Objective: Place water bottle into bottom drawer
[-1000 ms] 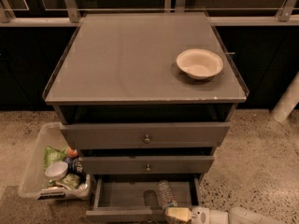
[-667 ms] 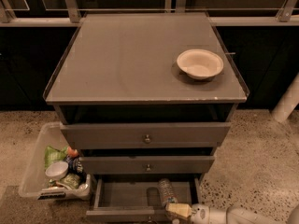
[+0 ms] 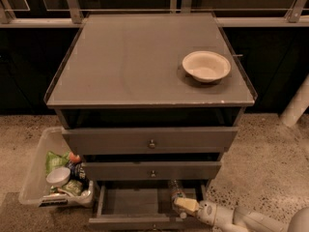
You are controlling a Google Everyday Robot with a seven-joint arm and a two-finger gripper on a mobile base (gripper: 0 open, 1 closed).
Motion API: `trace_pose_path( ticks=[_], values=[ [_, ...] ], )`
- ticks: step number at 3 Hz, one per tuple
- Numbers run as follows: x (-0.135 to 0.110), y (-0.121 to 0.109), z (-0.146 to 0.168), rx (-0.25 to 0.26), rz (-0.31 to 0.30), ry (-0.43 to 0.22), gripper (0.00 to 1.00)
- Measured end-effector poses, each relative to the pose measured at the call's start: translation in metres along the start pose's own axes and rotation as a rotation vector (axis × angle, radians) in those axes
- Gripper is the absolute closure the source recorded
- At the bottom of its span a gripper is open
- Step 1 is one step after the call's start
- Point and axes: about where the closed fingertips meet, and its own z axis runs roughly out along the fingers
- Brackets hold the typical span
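Next, my gripper lets go of the water bottle on the bottom drawer's inside (image 3: 175,203), near the side closest to my arm.
The bottom drawer (image 3: 128,203) stands pulled open at the foot of the grey cabinet. The water bottle (image 3: 175,189), clear and crinkled, stands tilted inside its right part, its top under the middle drawer's front. My gripper (image 3: 185,205) comes in from the lower right on a white arm. Its yellowish fingertips (image 3: 187,205) are at the bottle's lower end, inside the drawer.
A white bowl (image 3: 206,65) sits on the cabinet top (image 3: 120,62) at the right. The top drawer (image 3: 151,140) and middle drawer (image 3: 152,170) are slightly out. A clear bin (image 3: 36,170) of snacks and a cup stands on the floor at the left. A white post (image 3: 296,105) leans at the right.
The gripper has shifted slightly back and to the right, farther into the drawer. The bottle stays in about the same place in the drawer.
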Motion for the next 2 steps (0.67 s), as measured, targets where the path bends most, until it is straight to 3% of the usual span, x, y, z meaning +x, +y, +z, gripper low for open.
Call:
trace_pose_path(
  ticks=[1, 2],
  values=[
    [-0.018, -0.01, -0.006, 0.066, -0.006, -0.055, 1.0],
    [-0.029, -0.019, -0.009, 0.166, -0.023, -0.099, 1.0]
  ],
)
